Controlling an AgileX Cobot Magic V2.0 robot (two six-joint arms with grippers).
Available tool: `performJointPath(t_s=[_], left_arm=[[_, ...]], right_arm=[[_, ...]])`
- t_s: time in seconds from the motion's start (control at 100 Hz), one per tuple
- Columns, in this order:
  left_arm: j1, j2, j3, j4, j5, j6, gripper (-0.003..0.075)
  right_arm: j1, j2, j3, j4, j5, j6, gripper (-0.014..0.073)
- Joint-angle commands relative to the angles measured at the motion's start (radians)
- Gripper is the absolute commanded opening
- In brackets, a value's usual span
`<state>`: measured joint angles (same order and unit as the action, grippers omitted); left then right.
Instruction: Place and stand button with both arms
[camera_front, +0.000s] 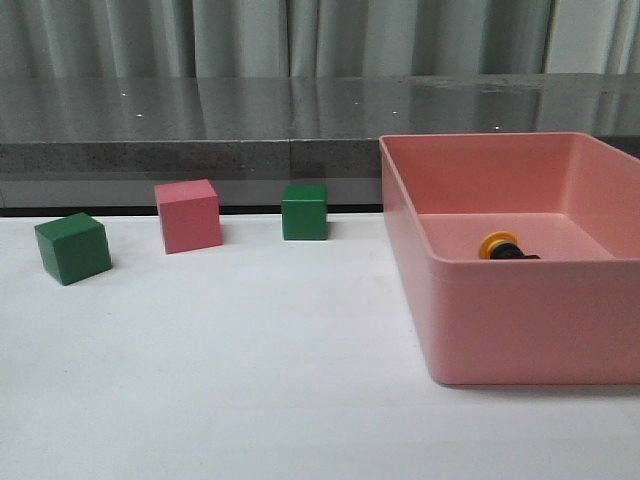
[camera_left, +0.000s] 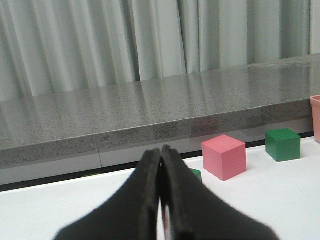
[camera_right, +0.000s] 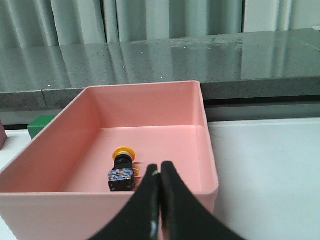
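Observation:
The robot's right gripper needs to close on the black body (camera_front: 512, 251) (camera_right: 122, 163) of the button in the pink bin, between its yellow cap and its blue-clear base.
The button (camera_right: 122, 169) lies on its side on the floor of a pink bin (camera_right: 150, 100), yellow cap toward the far wall, blue-clear base toward the near wall. In the front view only its yellow cap and black body (camera_front: 503, 247) show over the bin's near wall (camera_front: 530, 320). My right gripper (camera_right: 160, 170) is shut and empty, in front of the bin, short of its near wall, and a little right of the button. My left gripper (camera_left: 161, 152) is shut and empty, well above the white table, short of the cubes. Neither arm shows in the front view.
A green cube (camera_front: 73, 247), a pink cube (camera_front: 188, 215) and a second green cube (camera_front: 304, 211) stand in a row at the back left of the white table. A grey stone ledge (camera_front: 200, 120) and curtains run behind. The pink bin fills the right side.

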<state>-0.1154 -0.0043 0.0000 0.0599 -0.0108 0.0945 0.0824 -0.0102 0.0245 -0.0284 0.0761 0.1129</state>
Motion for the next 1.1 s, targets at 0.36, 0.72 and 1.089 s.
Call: performJointPath(t_s=[0.36,0.72,1.089], left_arm=[[0.001,-0.032,0.045,-0.004,-0.077,-0.007,-0.0020],[0.001,-0.032,0.045,-0.004,-0.077,-0.007,-0.0020],[0.001,-0.032,0.045,-0.004,-0.077,-0.007,-0.0020]], right_arm=[[-0.006,-0.013,-0.121,-0.001,-0.160,0.010,-0.0062],[-0.006,0.375,-0.629,0.056,0.338,0.034,-0.0062],[0.033,0.945,-0.942,0.185,0.356,-0.152,-0.0062]])
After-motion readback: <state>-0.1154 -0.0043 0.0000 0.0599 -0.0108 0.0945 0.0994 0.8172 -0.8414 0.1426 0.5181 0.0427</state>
